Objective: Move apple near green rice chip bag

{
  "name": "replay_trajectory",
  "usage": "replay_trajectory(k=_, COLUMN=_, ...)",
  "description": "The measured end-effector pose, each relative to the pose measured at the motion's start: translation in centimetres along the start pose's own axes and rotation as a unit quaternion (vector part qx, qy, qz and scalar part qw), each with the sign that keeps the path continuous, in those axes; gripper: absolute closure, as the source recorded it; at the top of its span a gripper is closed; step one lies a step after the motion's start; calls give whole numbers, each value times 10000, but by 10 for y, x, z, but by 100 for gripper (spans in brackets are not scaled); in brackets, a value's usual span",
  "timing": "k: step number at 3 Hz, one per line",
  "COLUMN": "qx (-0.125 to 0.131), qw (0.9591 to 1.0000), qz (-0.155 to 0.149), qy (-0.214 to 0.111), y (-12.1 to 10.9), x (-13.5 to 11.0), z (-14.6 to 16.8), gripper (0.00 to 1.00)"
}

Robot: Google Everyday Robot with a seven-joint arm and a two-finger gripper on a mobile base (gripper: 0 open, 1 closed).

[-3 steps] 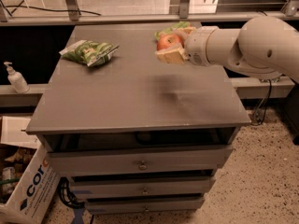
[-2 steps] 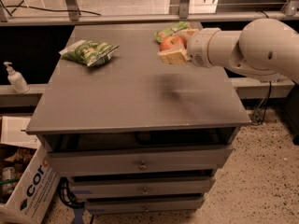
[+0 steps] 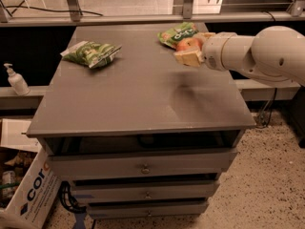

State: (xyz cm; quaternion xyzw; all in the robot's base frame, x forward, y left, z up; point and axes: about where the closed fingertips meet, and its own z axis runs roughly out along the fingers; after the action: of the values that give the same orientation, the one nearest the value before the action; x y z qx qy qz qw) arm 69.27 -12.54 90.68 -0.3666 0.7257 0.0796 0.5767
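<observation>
Next, the gripper releases the apple on the grey table [image 3: 200,59] just in front of the green rice chip bag.
The apple [image 3: 187,45] is red-orange and sits between the tan fingers [image 3: 188,57] of my gripper [image 3: 189,50], which is shut on it and holds it above the table's back right part. The green rice chip bag [image 3: 177,33], bright lime with white lettering, lies on the table right behind the apple, partly hidden by it. My white arm [image 3: 257,54] reaches in from the right.
A darker green-and-white bag [image 3: 91,53] lies at the back left of the grey table [image 3: 138,99]. Drawers sit below the tabletop. A soap bottle [image 3: 15,79] stands on a ledge to the left. A cardboard box [image 3: 28,194] is on the floor at lower left.
The gripper with the apple has shifted slightly right and down, closer to the lime-green bag. The bags have not moved.
</observation>
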Motion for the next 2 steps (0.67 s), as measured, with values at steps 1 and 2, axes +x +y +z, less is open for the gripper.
replay_trajectory(k=1, qx=265, qw=9995, qz=191, qy=30, y=-20, x=8, z=2, gripper=100)
replay_trajectory(k=2, qx=498, qw=9981, qz=327, qy=138, y=-35, x=20, z=4, gripper=100)
